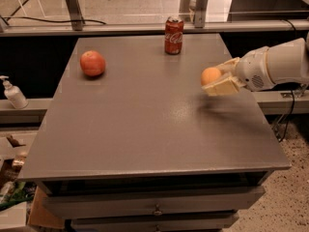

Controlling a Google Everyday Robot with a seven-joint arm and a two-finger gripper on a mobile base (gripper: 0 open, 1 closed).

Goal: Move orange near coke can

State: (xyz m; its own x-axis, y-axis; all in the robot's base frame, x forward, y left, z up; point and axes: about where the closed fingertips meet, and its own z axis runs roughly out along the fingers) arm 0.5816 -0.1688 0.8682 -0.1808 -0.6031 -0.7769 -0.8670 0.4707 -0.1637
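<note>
I will use my gripper to set the orange down on the table (181, 48) just in front of the coke can.
My gripper (216, 78) reaches in from the right and is shut on the orange (210, 75), a small yellow-orange fruit held between the pale fingers (223, 87) a little above the right side of the grey table (145, 124). The coke can (174, 36), red with white script, stands upright at the table's far edge, up and to the left of the orange, well apart from it.
A larger reddish apple (92, 63) lies at the table's far left. A soap dispenser bottle (13, 94) stands on a ledge left of the table. A metal rail and posts (72, 6) run behind the far edge. Drawers sit below the front edge.
</note>
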